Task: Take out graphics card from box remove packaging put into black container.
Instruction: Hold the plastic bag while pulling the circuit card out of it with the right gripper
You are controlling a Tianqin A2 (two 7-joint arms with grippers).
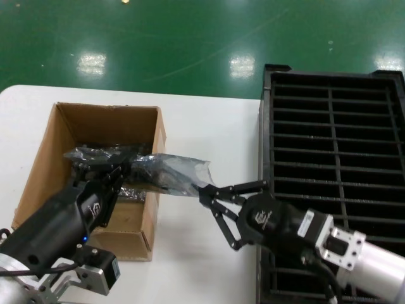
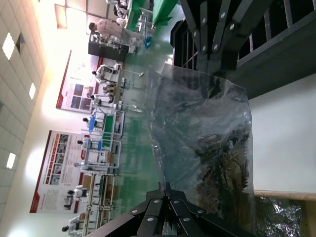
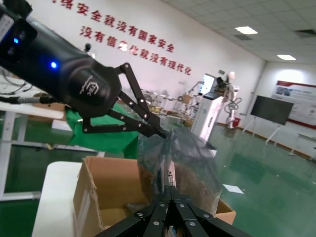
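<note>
Right gripper pinches only plastic at the bag's open end; it should open, then reach in to take the graphics card's metal end (image 3: 171,173).
The shiny grey packaging bag (image 1: 171,170) is stretched between my two grippers, over the right wall of the brown cardboard box (image 1: 63,130). A dark shape inside the bag, the graphics card (image 1: 147,174), shows only dimly through the plastic. My left gripper (image 1: 121,168) is shut on the bag's end above the box. My right gripper (image 1: 204,191) is shut with its fingertips just inside the bag's other, open end, above the white table between the box and the black container (image 1: 335,126). The left wrist view shows my left gripper (image 2: 167,185) pinching the bag (image 2: 202,128). The right wrist view shows my right gripper (image 3: 169,190) shut at the bag's open mouth (image 3: 182,158).
The white table (image 1: 209,120) holds the box at the left and the slotted black container at the right. More crinkly grey bags (image 1: 133,194) lie inside the box. Green floor lies beyond the table's far edge.
</note>
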